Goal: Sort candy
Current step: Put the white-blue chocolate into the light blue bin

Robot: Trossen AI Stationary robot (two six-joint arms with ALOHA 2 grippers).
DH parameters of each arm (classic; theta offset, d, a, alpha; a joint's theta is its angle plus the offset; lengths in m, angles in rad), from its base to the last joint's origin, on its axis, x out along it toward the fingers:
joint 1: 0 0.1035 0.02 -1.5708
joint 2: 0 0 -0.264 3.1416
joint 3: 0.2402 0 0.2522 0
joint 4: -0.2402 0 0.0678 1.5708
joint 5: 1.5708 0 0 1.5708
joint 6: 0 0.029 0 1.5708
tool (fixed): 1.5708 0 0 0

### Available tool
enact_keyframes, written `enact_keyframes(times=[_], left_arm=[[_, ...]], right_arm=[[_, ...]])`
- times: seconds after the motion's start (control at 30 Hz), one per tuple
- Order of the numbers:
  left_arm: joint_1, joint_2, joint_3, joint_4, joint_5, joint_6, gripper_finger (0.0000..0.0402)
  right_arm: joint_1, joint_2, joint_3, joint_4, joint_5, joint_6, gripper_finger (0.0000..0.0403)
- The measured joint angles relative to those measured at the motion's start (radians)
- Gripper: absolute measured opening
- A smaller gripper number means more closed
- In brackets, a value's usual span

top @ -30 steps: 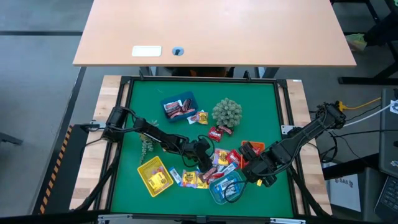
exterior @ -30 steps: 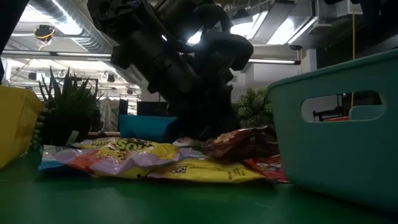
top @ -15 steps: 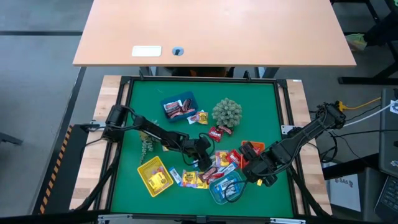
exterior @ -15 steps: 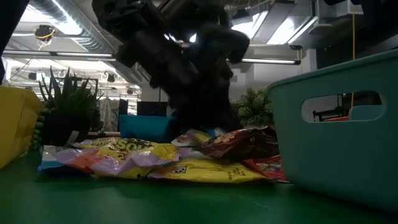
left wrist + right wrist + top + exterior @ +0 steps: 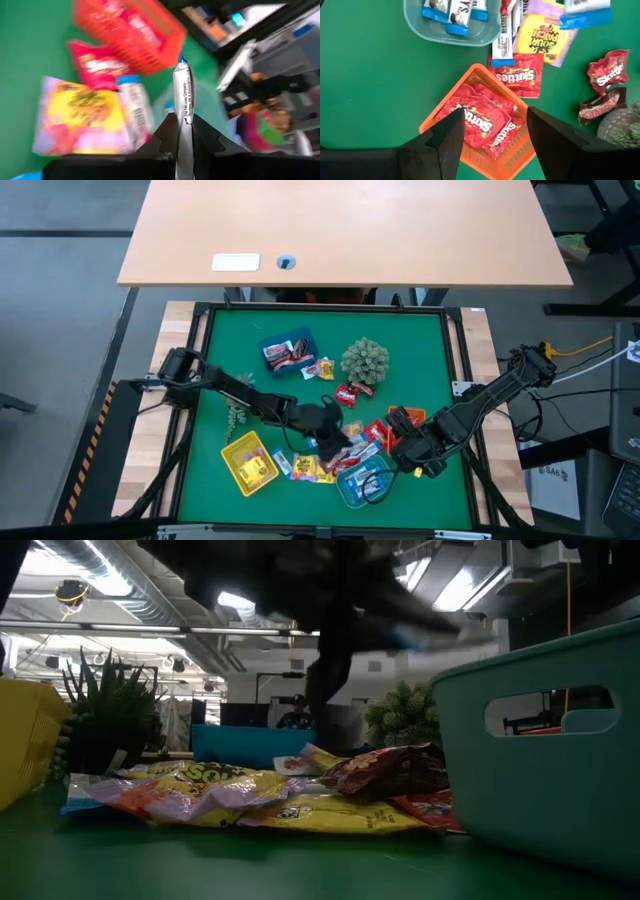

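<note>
My left gripper is going to release the blue-and-white candy in the teal tray (image 5: 369, 483) (image 5: 196, 109), on top of the candies that match it. That candy is now up above the loose pile.
My left gripper (image 5: 184, 122) is shut on a blue-and-white wrapped candy (image 5: 184, 85), up above the loose candy pile (image 5: 335, 450) at the mat's near middle. The right wrist view shows this candy (image 5: 585, 12) blurred. My right gripper (image 5: 495, 145) hangs open over the orange tray (image 5: 445, 100), which holds red candies (image 5: 480, 120). Blue-and-white candies (image 5: 452, 12) lie in the teal tray (image 5: 363, 483). The pile rests flat on the green mat. My left gripper pinches the blue-and-white candy between its two fingers by its near end (image 5: 185, 114). The flat wrapper shows edge-on and sticks out forward past the fingertips. The fingers come slanting down from the table's left. The candy is lifted clear of the pile.
A blue tray (image 5: 287, 352) with dark candies stands at the far left and a yellow tray (image 5: 248, 463) at the near left. A round spiky plant (image 5: 365, 362) and a small one (image 5: 236, 415) stand on the mat. A raised frame edges the mat.
My left gripper has risen off the candy pile and tipped up nearer to level, carrying the blue-and-white candy clear of the other candies. The pile stays where it was.
</note>
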Motion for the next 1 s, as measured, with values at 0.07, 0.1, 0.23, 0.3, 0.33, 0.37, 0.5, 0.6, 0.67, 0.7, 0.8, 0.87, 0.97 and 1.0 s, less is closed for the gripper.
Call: enact_keyframes(times=[0.07,0.1,0.23,0.3,0.33,0.37,0.5,0.6,0.67,0.7,0.8,0.87,0.97,1.0], left_arm=[[-0.022,0.0,0.0,0.047,-0.023,0.0,0.0014],[-0.035,0.0,0.0,0.066,-0.04,0.0,0.0014],[-0.089,0.0,0.0,0.094,-0.139,0.002,0.0014],[-0.116,0.0,0.0,0.109,-0.191,0.003,0.0014],[-0.128,0.0,0.0,0.121,-0.212,0.002,0.0014],[-0.138,0.0,0.0,0.135,-0.226,0.003,0.0014],[-0.178,0.0,0.0,0.176,-0.278,0.003,0.0015],[-0.21,0.012,0.001,0.207,-0.326,0.003,0.0015],[-0.226,0.031,0.001,0.232,-0.342,0.003,0.0015],[-0.231,0.043,0.001,0.25,-0.345,0.003,0.0015],[-0.235,0.079,0.046,0.262,-0.347,0.005,0.0015],[-0.233,0.11,0.096,0.263,-0.319,0.012,0.0015],[-0.22,0.151,0.149,0.243,-0.227,0.054,0.0015],[-0.213,0.154,0.154,0.228,-0.197,0.057,0.0015]], right_arm=[[0.0,0.0,0.0,0.008,0.008,0.0,0.0214],[0.0,0.0,0.0,0.012,0.013,0.0,0.0214],[0.0,0.0,0.0,0.02,0.032,-0.001,0.0214],[0.0,0.0,0.0,0.021,0.043,-0.002,0.0214],[0.0,0.0,0.0,0.022,0.05,-0.002,0.0214],[0.0,0.0,0.0,0.025,0.057,-0.002,0.0214],[0.0,0.0,0.0,0.049,0.082,-0.016,0.0214],[0.0,0.0,0.0,0.072,0.083,-0.038,0.0214],[0.0,0.0,0.0,0.086,0.083,-0.052,0.0214],[0.0,0.0,0.0,0.091,0.083,-0.055,0.0214],[0.0,0.0,0.0,0.093,0.083,-0.069,0.0214],[0.0,0.0,0.0,0.093,0.085,-0.075,0.0214],[0.0,0.0,0.0,0.093,0.092,-0.075,0.0214],[0.0,0.0,0.0,0.093,0.092,-0.075,0.0214]])
